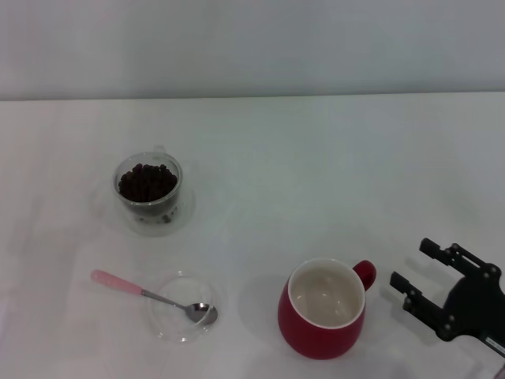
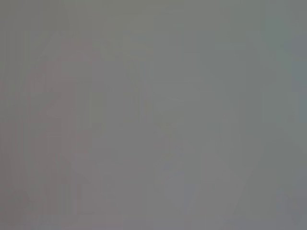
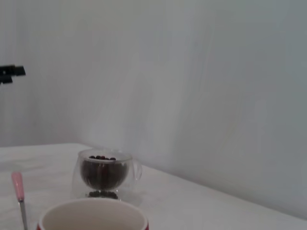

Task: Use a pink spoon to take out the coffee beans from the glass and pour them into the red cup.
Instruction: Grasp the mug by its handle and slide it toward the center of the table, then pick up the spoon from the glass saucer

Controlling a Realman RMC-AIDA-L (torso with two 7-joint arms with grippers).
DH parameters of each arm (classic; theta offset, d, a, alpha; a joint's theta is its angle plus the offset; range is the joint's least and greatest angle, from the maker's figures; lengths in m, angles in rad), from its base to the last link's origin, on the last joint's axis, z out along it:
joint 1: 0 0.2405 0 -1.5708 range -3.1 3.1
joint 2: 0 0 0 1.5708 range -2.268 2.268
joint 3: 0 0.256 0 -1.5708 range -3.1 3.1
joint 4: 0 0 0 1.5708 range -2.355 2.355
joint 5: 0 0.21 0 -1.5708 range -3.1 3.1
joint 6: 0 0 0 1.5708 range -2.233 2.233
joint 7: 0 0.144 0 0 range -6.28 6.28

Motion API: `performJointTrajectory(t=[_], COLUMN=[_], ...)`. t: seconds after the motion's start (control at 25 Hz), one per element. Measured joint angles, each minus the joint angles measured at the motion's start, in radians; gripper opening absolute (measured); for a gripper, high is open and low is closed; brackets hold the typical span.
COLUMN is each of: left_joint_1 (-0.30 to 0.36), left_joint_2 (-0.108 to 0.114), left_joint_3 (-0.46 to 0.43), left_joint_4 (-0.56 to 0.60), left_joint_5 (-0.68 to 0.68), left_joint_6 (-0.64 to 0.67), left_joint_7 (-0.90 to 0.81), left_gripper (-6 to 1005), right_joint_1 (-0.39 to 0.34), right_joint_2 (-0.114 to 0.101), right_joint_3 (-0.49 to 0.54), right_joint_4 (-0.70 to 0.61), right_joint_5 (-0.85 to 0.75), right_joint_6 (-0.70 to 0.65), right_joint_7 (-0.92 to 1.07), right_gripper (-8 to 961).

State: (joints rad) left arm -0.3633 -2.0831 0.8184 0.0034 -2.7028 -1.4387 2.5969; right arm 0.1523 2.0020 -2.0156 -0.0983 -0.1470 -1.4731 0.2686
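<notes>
Next, my left gripper goes to the middle of the pink spoon's handle (image 1: 116, 283) and closes there, leaving the metal bowl free to scoop beans.
The glass (image 1: 148, 189) stands at the left of the white table, filled with dark coffee beans (image 1: 147, 181). Nearer me lies the pink spoon (image 1: 118, 283), its metal bowl resting in a flat clear dish (image 1: 162, 327). The red cup (image 1: 316, 343) stands upright at front centre-right, its cream inside showing no beans and its handle pointing right. My right gripper (image 1: 412, 267) hovers just right of that handle, open, holding nothing. The right wrist view shows the cup's rim (image 3: 91, 213), the glass (image 3: 103, 175) with beans (image 3: 101, 172) behind it, and the spoon's handle (image 3: 17, 186). My left gripper just shows at the left edge of the right wrist view.
The white table (image 1: 316, 174) stretches back to a pale wall. The left wrist view is a plain grey blur with nothing to make out. A small black part (image 3: 10, 73) pokes in at the edge of the right wrist view.
</notes>
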Motion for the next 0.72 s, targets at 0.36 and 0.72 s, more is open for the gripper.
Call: performJointTrajectory(t=[0.36,0.72], left_joint_1=[0.018,0.053], left_joint_2=[-0.002,-0.005], left_joint_3=[0.008,0.031], left_joint_4=[-0.008,-0.089], left_joint_5=[0.008,0.183], left_joint_6=[-0.007,-0.188], left_joint_7=[-0.007,-0.063], left_gripper=[684,679], right_joint_1=[-0.009,-0.007], right_joint_2=[-0.009,-0.028], right_joint_3=[0.164,0.566], right_joint_4=[0.16,0.146], right_joint_5=[0.001,0.003], right_joint_6=[-0.202,-0.28], right_joint_7=[-0.001,0.033], right_gripper=[675,676])
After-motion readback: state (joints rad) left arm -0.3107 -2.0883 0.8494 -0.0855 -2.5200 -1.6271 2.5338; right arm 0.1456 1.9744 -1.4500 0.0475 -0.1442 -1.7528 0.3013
